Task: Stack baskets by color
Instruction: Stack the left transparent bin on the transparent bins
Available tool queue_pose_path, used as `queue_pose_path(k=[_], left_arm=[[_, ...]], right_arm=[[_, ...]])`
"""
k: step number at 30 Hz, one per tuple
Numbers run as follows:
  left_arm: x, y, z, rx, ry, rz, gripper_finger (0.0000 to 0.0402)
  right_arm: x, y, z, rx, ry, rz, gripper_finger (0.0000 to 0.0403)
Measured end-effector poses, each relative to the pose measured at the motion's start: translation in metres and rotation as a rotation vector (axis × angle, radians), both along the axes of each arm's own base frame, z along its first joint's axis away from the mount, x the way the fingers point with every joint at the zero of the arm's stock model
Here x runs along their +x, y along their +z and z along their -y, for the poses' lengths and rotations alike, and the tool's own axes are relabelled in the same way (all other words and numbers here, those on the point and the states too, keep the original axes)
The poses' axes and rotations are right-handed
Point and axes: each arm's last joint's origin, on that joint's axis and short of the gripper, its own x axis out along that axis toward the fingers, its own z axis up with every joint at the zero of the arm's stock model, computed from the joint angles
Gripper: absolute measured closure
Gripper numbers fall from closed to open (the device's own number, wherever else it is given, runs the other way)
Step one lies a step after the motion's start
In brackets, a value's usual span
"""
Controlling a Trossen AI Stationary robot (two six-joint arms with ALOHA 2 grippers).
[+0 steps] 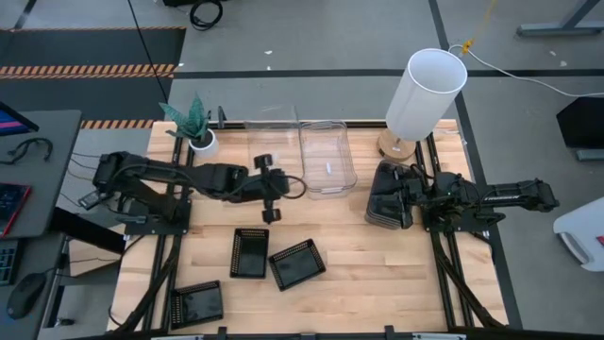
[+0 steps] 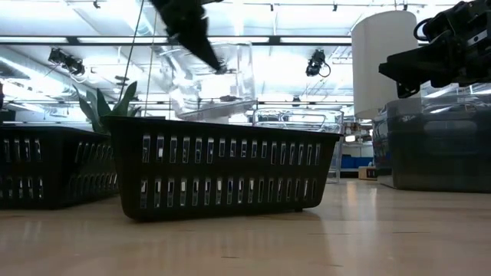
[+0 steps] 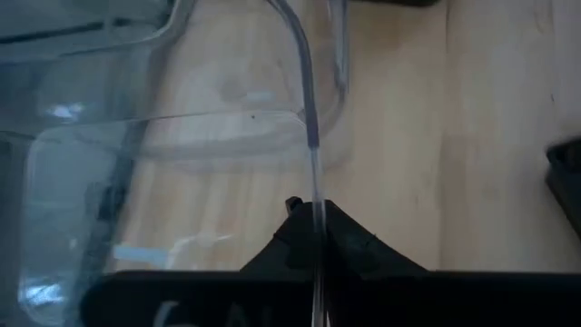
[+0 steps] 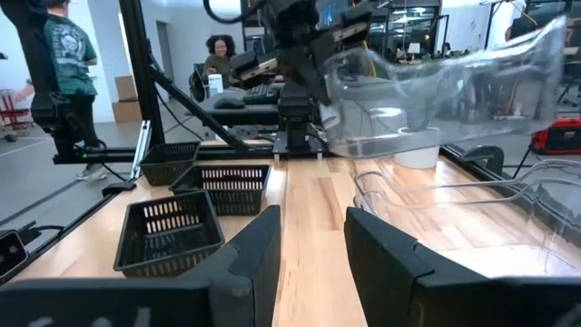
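Next, my left gripper lets go of the held clear basket inside the second clear basket (image 1: 310, 165) (image 3: 247, 123) that rests near the far edge of the table.
My left gripper (image 1: 280, 179) is shut on a clear basket (image 1: 272, 142), which hangs tilted above the table near the far edge (image 4: 436, 82). A second clear basket (image 1: 327, 156) rests on its bottom just to the right of it. Three black perforated baskets (image 1: 249, 252) (image 1: 297, 263) (image 1: 196, 304) sit on the near half of the table. A stack of grey baskets (image 1: 377, 203) stands at the right. My right gripper (image 4: 313, 232) waits open above the stack, with nothing between its fingers. My left gripper pinches the rim of one wall of the clear basket (image 3: 314, 186) between its two fingers, one finger inside the basket and one outside. The fingers come slanting down from the table's left. The basket is lifted clear of the table and hangs tilted (image 2: 211, 80).
A tall white lamp shade (image 1: 425, 94) stands at the far right and a small potted plant (image 1: 195, 127) at the far left. Bare wood lies in the middle (image 1: 359, 255). People stand in the room beyond the table's left side (image 4: 64, 54).
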Motion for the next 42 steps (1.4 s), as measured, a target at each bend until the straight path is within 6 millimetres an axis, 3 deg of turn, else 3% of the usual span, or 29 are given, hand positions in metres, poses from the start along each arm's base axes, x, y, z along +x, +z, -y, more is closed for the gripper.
queue_pose_path(k=[10, 23, 35, 42], left_arm=[[0.045, 0.022, -0.008, 0.078, -0.081, 0.002, 0.0395], [0.093, 0.031, -0.025, 0.052, -0.083, 0.058, 0.0394], [0.125, 0.017, -0.027, 0.044, -0.116, 0.063, 0.0393], [0.129, 0.004, -0.026, -0.028, -0.119, 0.028, 0.0393]], right_arm=[[0.0, 0.0, 0.0, 0.0, 0.0, -0.001, 0.0273], [0.0, 0.0, 0.0, 0.0, 0.0, 0.0, 0.0273], [0.0, 0.0, 0.0, 0.0, 0.0, 0.004, 0.0273], [0.0, 0.001, 0.0, 0.0, -0.001, 0.014, 0.0273]])
